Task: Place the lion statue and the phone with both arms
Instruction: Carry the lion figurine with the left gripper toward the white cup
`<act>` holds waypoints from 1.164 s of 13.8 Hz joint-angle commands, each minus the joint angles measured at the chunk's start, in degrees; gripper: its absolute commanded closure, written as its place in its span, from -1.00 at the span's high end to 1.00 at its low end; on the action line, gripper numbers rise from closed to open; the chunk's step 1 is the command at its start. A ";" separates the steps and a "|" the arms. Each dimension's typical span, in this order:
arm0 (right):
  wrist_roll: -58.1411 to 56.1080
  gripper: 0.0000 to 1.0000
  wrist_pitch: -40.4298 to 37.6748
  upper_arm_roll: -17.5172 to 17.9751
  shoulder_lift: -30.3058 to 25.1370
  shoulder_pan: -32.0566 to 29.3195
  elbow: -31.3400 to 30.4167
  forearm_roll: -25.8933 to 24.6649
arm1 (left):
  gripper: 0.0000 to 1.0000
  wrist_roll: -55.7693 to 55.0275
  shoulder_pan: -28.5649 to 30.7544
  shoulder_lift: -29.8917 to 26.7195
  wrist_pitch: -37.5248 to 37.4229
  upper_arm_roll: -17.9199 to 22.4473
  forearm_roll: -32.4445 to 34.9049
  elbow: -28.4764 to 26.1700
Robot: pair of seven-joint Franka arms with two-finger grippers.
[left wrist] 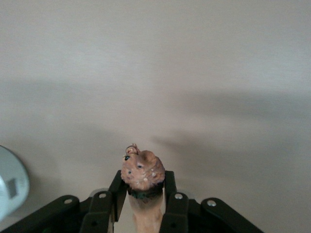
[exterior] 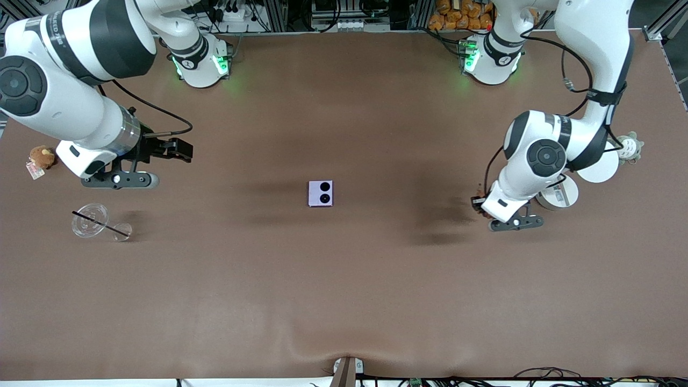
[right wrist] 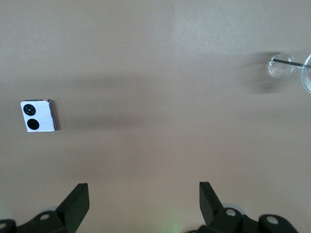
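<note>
My left gripper should set the lion statue down on the table (exterior: 523, 205), next to the white lamp base, and let go of it there.
The phone (exterior: 321, 193), pale lavender with two black circles, lies flat near the middle of the table; it also shows in the right wrist view (right wrist: 38, 116). The animal statue (left wrist: 142, 172), reddish-brown with a dark collar, is held between the fingers of my left gripper (left wrist: 142, 183). In the front view, my left gripper (exterior: 478, 205) is low over the table toward the left arm's end, next to the lamp base, and mostly hides the statue. My right gripper (exterior: 181, 150) is open and empty over the table toward the right arm's end; its spread jaws frame bare table (right wrist: 143, 194).
Two clear glass pieces with a black stick (exterior: 92, 221) lie toward the right arm's end, also in the right wrist view (right wrist: 281, 66). A fluffy brown plush with a tag (exterior: 42, 157) sits near that edge. A white lamp (exterior: 559, 195) and a grey-white plush (exterior: 630, 146) stand beside the left arm.
</note>
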 commanded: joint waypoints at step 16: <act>4.71 1.00 5.02 -0.12 5.85 11.49 -0.08 4.42 | -1.00 18.46 11.40 1.48 8.77 -0.83 3.89 -6.29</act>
